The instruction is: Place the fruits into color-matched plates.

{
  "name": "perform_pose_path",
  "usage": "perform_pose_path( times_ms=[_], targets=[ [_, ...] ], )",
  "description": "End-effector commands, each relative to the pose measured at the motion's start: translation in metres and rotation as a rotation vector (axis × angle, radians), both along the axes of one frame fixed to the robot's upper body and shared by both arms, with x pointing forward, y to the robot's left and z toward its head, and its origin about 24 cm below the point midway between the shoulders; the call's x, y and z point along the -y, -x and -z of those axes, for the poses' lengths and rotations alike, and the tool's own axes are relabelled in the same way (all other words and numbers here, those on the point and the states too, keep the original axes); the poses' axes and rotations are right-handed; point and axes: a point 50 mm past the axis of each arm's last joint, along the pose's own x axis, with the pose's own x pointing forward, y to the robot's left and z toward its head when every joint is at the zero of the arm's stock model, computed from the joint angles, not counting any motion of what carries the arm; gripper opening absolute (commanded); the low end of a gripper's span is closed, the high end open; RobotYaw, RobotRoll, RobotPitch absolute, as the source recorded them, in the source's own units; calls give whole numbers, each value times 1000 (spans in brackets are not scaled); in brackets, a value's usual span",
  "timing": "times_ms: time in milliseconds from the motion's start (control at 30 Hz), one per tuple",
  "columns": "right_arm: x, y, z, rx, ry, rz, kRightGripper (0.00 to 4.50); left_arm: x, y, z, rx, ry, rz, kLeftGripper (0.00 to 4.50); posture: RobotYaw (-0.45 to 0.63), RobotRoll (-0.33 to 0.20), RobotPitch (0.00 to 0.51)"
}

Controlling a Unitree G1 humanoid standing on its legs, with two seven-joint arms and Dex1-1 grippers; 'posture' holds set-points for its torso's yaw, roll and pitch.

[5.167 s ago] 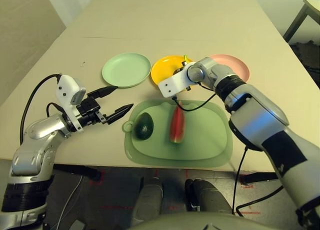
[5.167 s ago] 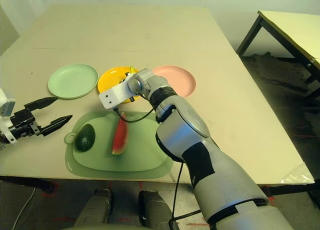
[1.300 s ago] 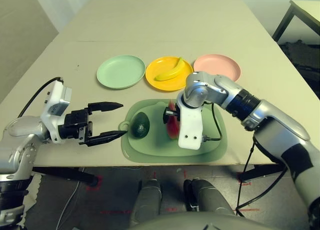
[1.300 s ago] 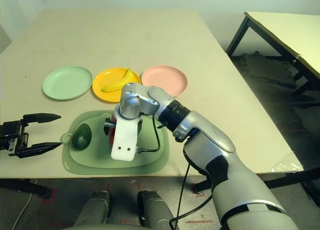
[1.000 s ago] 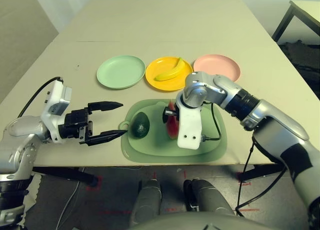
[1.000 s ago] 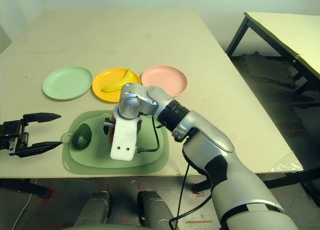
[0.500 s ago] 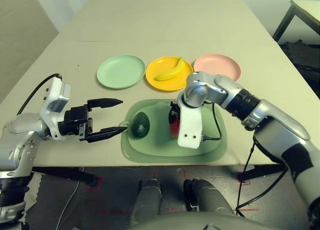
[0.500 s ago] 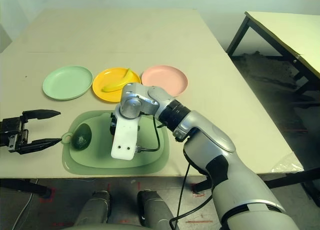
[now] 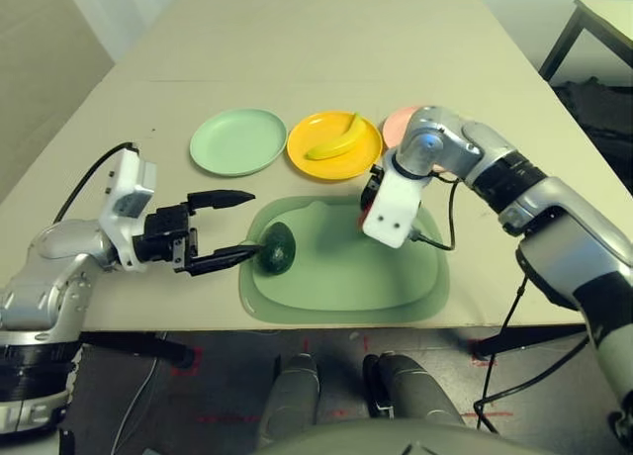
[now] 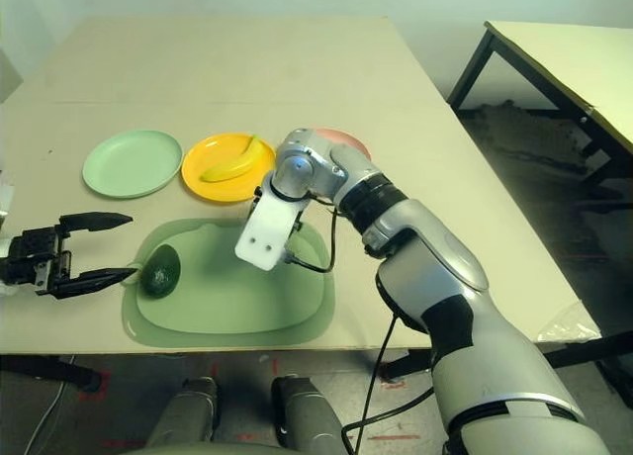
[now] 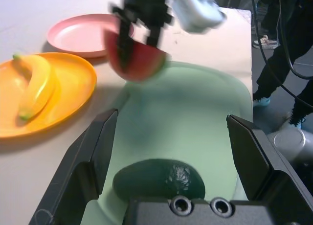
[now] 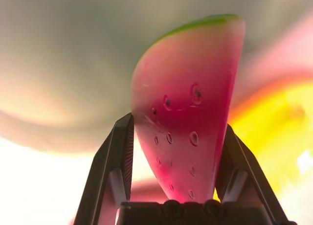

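Observation:
The robot's right gripper should set the red watermelon wedge down in the pink plate point(image 9: 432, 138) beside the yellow plate.
My right gripper point(image 9: 372, 196) is shut on the red watermelon wedge point(image 12: 188, 112) and holds it in the air over the far edge of the green mat point(image 9: 341, 272), just short of the plates. The pink plate point(image 9: 399, 124) is partly hidden behind that wrist. A banana point(image 9: 334, 141) lies in the yellow plate point(image 9: 315, 158). The mint green plate point(image 9: 237, 141) stands bare at the left. A dark avocado point(image 9: 278, 247) rests on the mat's left side. My left gripper point(image 9: 252, 221) is open beside it, its near fingertip at the avocado's left edge.
The mat's tab point(image 9: 247, 245) points toward my left gripper. The table edge runs close in front of the mat. A second table point(image 10: 564, 49) stands off to the right. A person's legs point(image 11: 288, 44) show beyond the table's right side.
My right gripper has lifted the watermelon off the mat and carried it back and to the right, toward the plates. My left gripper has edged closer to the avocado.

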Motion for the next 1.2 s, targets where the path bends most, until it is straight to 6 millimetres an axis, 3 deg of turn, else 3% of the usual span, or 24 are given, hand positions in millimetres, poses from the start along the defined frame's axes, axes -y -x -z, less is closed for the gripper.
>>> perform_pose_path(
  times_ms=[33, 267, 500, 867, 1200],
  targets=[
    [6, -13, -4, 55, -56, 95, 2235, 4, 0, 3, -15, -11, -6, 4500, 70, 0, 127],
    [24, -36, -17, 222, -155, 310, 2235, 4, -4, 4, 16, -29, -52, 4500, 78, 0, 133],
    [45, -45, -13, 292, -165, 441, 2235, 1, -3, 4, 18, -37, -82, 4500, 92, 0, 135],
    [69, -51, -4, 324, -164, 577, 2235, -3, 1, 5, 9, -45, -108, 4500, 98, 0, 154],
    [77, -51, 2, 315, -176, 628, 2235, -6, 4, 5, -4, -54, -114, 4500, 96, 0, 174]
  ],
)
